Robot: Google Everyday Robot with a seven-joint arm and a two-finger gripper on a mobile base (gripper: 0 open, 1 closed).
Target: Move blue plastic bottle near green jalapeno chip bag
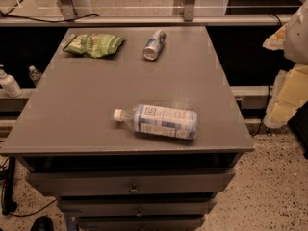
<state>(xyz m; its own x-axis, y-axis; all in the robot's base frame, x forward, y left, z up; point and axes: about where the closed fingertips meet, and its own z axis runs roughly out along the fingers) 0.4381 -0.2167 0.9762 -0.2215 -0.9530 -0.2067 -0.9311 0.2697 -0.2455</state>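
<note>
The blue plastic bottle has a white cap at one end. Next, I close my gripper on the bottom end point(182, 125) of the bottle, opposite that cap.
The blue plastic bottle point(159, 121) lies on its side near the front of the grey table point(86, 95), with its white cap pointing left. The green jalapeno chip bag point(94, 44) lies flat at the far left corner of the table, well apart from the bottle. My gripper point(288, 93) shows as a pale white and yellow shape at the right edge of the camera view. It is off the table, to the right of the bottle, and holds nothing that I can see.
A small silver-blue can point(154, 44) lies on its side at the far middle of the table, right of the bag. Drawers point(132, 182) sit under the tabletop. A metal rail point(144, 20) runs behind. Two small bottles point(8, 84) stand on a ledge at the left.
</note>
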